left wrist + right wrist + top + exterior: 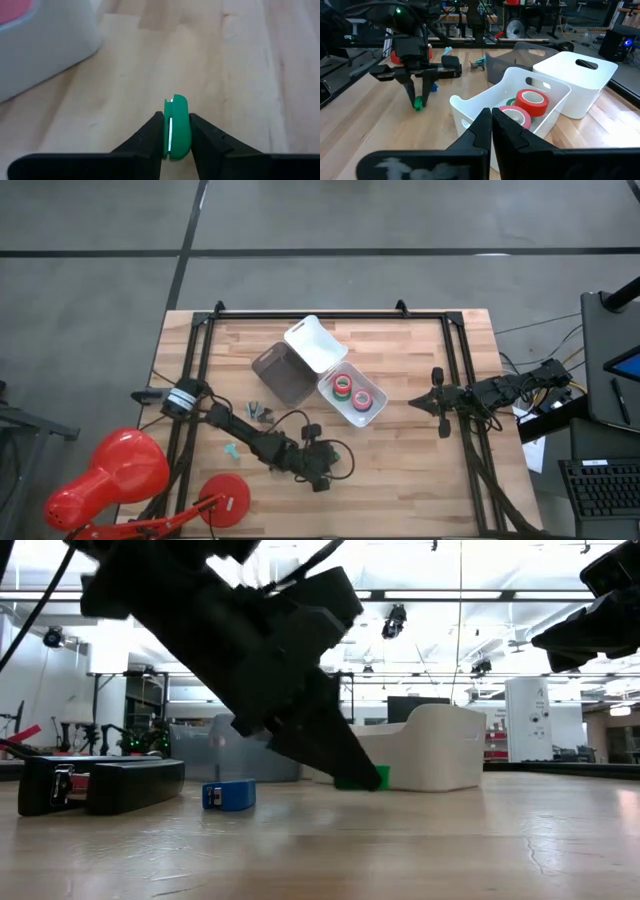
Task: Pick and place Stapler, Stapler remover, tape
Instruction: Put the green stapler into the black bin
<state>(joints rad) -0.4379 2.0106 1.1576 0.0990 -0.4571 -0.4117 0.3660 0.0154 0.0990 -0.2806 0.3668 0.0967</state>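
Note:
My left gripper has the small green thing. It will let go of it near the middle of the grey bin's bottom [284, 379].
My left gripper [176, 145] is near the table's near edge [320, 477] and is shut on a small green stapler. A red roll [532, 101], an orange-pink roll [512, 116] and a green one lie in the white bin [368, 412]. The black stapler [100, 785] lies flat on the table beside my left gripper. A small blue stapler rests near it. A small grey-and-teal tool [260, 412] lies left of the grey bin. My right gripper [491, 117] is shut and hovers over the table's right side [437, 402]. My left gripper pinches the green stapler's sides between its fingers. The fingers [340, 755] slant down at it from above. The stapler's lower end [362, 782] is at the table top; I cannot tell whether it touches.
A second white bin [315, 345] and a grey bin [283, 375] stand together behind the tape bin. A red lamp [110, 475] with a round base sits at the near left corner. A small teal piece [230, 450] lies near the left arm. Bare wood lies between the two grippers.

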